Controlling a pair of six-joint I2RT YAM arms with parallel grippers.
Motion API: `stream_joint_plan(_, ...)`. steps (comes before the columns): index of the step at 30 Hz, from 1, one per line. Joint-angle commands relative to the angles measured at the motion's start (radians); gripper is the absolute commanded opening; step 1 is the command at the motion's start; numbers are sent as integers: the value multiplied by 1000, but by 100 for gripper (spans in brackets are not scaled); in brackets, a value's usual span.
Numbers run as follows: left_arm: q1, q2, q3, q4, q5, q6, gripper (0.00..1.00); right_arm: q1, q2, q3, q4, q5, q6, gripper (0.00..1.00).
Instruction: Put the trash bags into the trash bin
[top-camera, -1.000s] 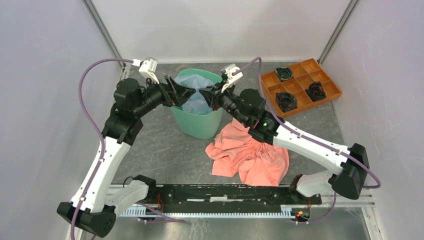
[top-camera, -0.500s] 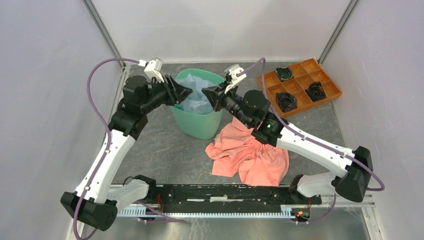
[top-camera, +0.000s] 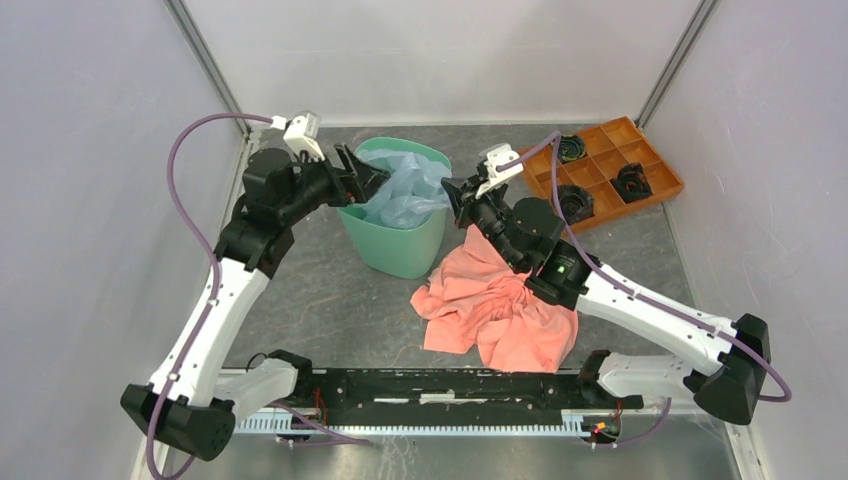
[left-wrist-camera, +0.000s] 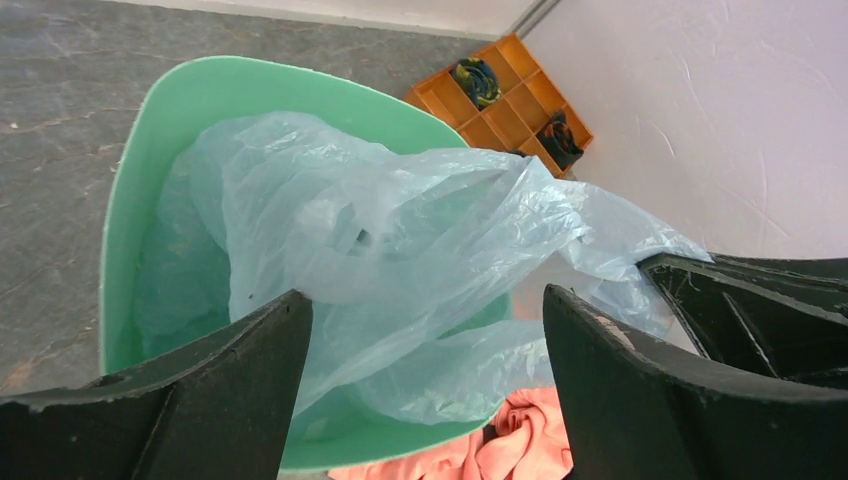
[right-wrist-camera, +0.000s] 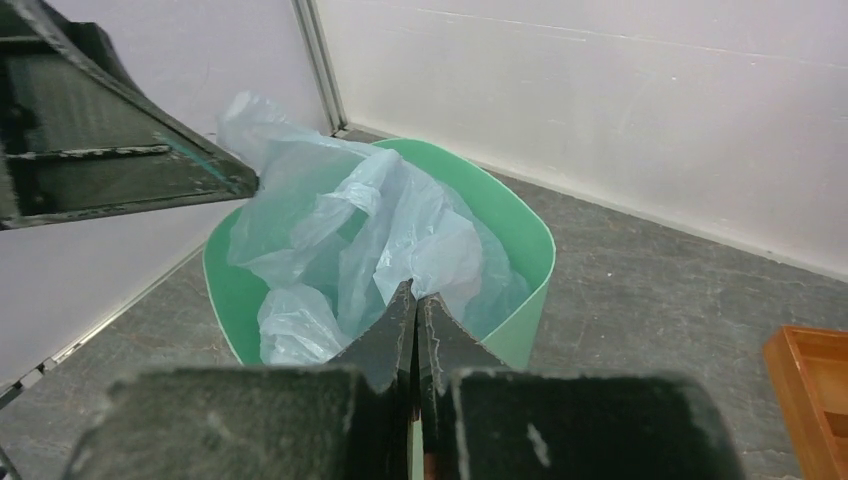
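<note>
The trash bag lies bunched inside the trash bin, held only by my right gripper. Next, my left gripper grasps its near fold (top-camera: 379, 210) and pulls it open.
The mint-green trash bin (top-camera: 395, 250) stands at the table's back centre. The pale blue trash bag (top-camera: 405, 190) lies bunched inside it, and one part is drawn out over the right rim. My left gripper (top-camera: 368, 178) is open at the bin's left rim. In the left wrist view its jaws (left-wrist-camera: 425, 295) stand wide apart with the bag (left-wrist-camera: 380, 220) beyond them. My right gripper (top-camera: 450, 190) is just right of the bin, shut on the bag's edge. In the right wrist view its shut tips (right-wrist-camera: 415, 290) meet the bag (right-wrist-camera: 340, 220) above the bin (right-wrist-camera: 540, 250).
A salmon-pink cloth (top-camera: 500, 305) lies crumpled on the table right of the bin, under my right arm. An orange compartment tray (top-camera: 600, 172) with dark rolled items sits at the back right. White walls enclose the table at the back and on both sides.
My right gripper has drawn back to the right out of the bin, pulling part of the bag over the right rim. My left gripper has stayed almost still at the left rim.
</note>
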Motion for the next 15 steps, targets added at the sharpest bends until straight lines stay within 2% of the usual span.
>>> stream_joint_plan(1, -2, 57, 46, 60, 118, 23, 92, -1, 5, 37, 13, 30, -61, 1)
stream_joint_plan(9, -44, 10, -4, 171, 181, 69, 89, -1, 15, 47, 29, 4, -60, 1)
stream_joint_plan(15, -82, 60, 9, 247, 160, 60, 82, 0, 18, 63, 15, -13, -53, 1)
